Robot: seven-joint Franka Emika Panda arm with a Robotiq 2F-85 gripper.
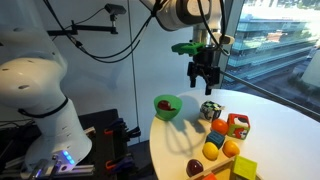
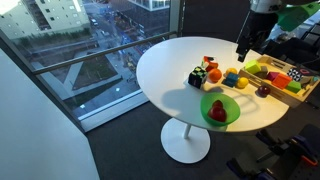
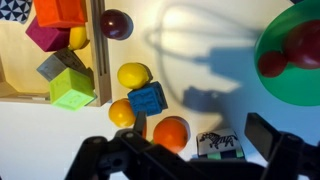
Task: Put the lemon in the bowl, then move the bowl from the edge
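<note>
My gripper is to move down next to the yellow lemon that sits beside the blue block, and then close around the lemon's middle (image 1: 210, 151) (image 3: 133, 75).
The lemon (image 3: 133, 75) is a small yellow fruit lying on the white table beside a blue block (image 3: 148, 99); it also shows in an exterior view (image 1: 211, 151). The green bowl (image 3: 283, 72) stands near the table's edge in both exterior views (image 1: 166, 108) (image 2: 220, 112) and holds a red object. My gripper (image 3: 200, 135) is open and empty. It hovers well above the table (image 1: 204, 72) (image 2: 244, 50), over the zebra cube and the orange ball, between the lemon and the bowl.
A zebra-print cube (image 3: 219, 143), an orange ball (image 3: 171, 133) and a yellow-orange piece (image 3: 122, 112) lie under the gripper. A wooden tray (image 3: 97, 45) holds coloured blocks and a yellow-green cube (image 3: 73, 90). A dark plum (image 3: 116, 24) lies beside it. The round table's edge (image 2: 160, 95) is close to the bowl.
</note>
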